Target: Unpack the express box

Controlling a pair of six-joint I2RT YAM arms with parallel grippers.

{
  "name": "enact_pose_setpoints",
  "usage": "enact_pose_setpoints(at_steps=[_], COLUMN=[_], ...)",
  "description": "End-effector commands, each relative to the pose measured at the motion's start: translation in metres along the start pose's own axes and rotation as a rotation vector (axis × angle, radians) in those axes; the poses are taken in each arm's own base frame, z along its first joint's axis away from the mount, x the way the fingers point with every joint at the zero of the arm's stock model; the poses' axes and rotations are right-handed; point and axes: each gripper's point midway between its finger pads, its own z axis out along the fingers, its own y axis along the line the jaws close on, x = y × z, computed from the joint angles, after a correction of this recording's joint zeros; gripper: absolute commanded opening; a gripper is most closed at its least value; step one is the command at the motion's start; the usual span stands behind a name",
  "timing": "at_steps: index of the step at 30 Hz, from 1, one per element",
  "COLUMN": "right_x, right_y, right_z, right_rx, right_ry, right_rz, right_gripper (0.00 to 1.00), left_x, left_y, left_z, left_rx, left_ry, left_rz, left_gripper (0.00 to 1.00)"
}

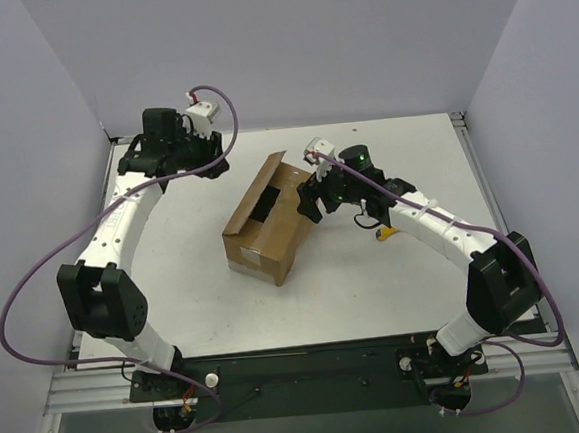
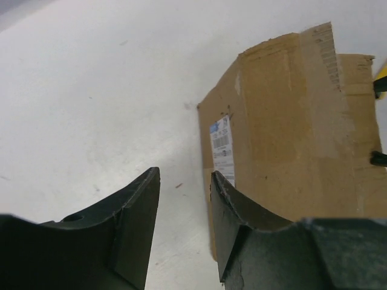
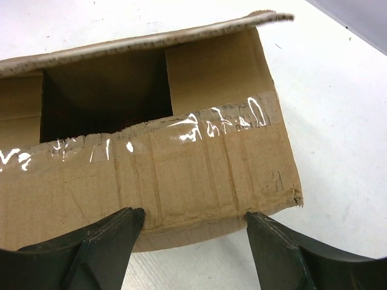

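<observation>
I need to use my left gripper to take that flap's edge (image 1: 249, 195), as the raised flap is half open beside the box's gap, and pull it back before my right gripper reaches in.
The express box (image 1: 265, 223) is a brown cardboard carton lying askew mid-table, its top partly open with a dark gap (image 3: 103, 90) and a torn tape seam (image 3: 211, 124). A white label (image 2: 222, 148) shows on its side. My right gripper (image 1: 313, 200) is at the box's right end. In the right wrist view its jaws (image 3: 192, 212) stand wide apart over the near edge of the taped flap (image 3: 181, 169), and nothing is clamped between them. My left gripper (image 1: 192, 152) hovers at the back left, away from the box (image 2: 290, 133). Its jaws (image 2: 184, 175) are parted over bare table.
A small yellow utility knife (image 1: 386, 233) lies under my right forearm, right of the box, and a sliver of the knife (image 2: 381, 75) shows at the edge of the left wrist view. White walls close in the table (image 1: 376, 290) at the back and sides.
</observation>
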Motion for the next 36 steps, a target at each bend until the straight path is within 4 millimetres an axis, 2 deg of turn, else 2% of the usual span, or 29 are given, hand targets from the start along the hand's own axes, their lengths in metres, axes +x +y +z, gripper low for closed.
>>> enact_pose_setpoints(at_steps=[1,3,4,5,6,7,8,9,11,13,14,16,17,18,21,25,27,29,30,34,36], right_x=[0.113,0.112,0.111,0.112,0.112,0.113,0.114,0.114,0.114,0.113,0.112,0.113,0.112,0.113,0.115,0.115,0.115,0.117,0.117,0.116,0.116], right_y=[0.013,0.013,0.013,0.013,0.013,0.014,0.014,0.014,0.014,0.014,0.014,0.015,0.015,0.016,0.016,0.015,0.016,0.015,0.015,0.015,0.015], right_z=[-0.007,-0.008,-0.008,-0.009,-0.009,-0.010,-0.010,-0.009,-0.008,-0.008,-0.008,-0.008,-0.009,-0.009,-0.011,-0.013,-0.014,-0.015,-0.014,-0.013,-0.012], right_rx=[-0.050,-0.051,-0.050,-0.046,-0.047,-0.049,-0.051,-0.052,-0.054,-0.055,-0.055,-0.058,-0.058,-0.060,-0.058,-0.050,-0.050,-0.048,-0.047,-0.048,-0.051], right_ry=[0.392,0.392,0.389,0.391,0.391,0.393,0.393,0.393,0.394,0.390,0.390,0.392,0.391,0.392,0.392,0.390,0.389,0.392,0.394,0.394,0.398], right_rz=[0.047,0.043,0.041,0.041,0.042,0.045,0.045,0.047,0.048,0.046,0.046,0.047,0.047,0.048,0.047,0.043,0.043,0.041,0.043,0.042,0.043], right_gripper=[0.74,0.74,0.74,0.74,0.74,0.73,0.74,0.74,0.74,0.74,0.73,0.73,0.73,0.74,0.74,0.74,0.74,0.74,0.74,0.74,0.74], left_x=[0.022,0.013,0.000,-0.018,-0.028,-0.036,-0.043,-0.045,-0.041,-0.028,-0.022,-0.003,0.003,0.011,0.018,0.010,0.010,0.009,0.009,0.004,-0.003], left_y=[-0.031,-0.034,-0.033,-0.050,-0.057,-0.065,-0.070,-0.071,-0.087,-0.092,-0.108,-0.109,-0.128,-0.129,-0.128,-0.092,-0.075,-0.065,-0.051,-0.038,-0.060], left_z=[0.013,0.009,0.005,-0.008,-0.014,-0.018,-0.023,-0.023,-0.020,-0.013,-0.010,-0.002,0.000,0.002,0.010,0.015,0.015,0.017,0.016,0.013,0.010], left_rx=[0.226,0.252,0.276,0.380,0.430,0.453,0.452,0.435,0.431,0.382,0.387,0.308,0.319,0.299,0.176,-0.023,-0.050,-0.047,-0.063,-0.004,0.213], left_ry=[0.050,0.023,-0.029,-0.080,-0.114,-0.135,-0.154,-0.163,-0.133,-0.094,-0.074,-0.015,0.005,0.027,0.061,0.073,0.090,0.099,0.096,0.067,0.019], left_rz=[-0.181,-0.228,-0.220,-0.193,-0.158,-0.129,-0.111,-0.089,-0.065,-0.013,0.027,0.122,0.176,0.221,0.304,0.294,0.255,0.180,0.145,0.047,-0.064], left_gripper=[0.48,0.47,0.53,0.58,0.64,0.69,0.78,0.80,0.85,0.86,0.87,0.88,0.89,0.90,0.90,0.89,0.85,0.81,0.79,0.67,0.64])
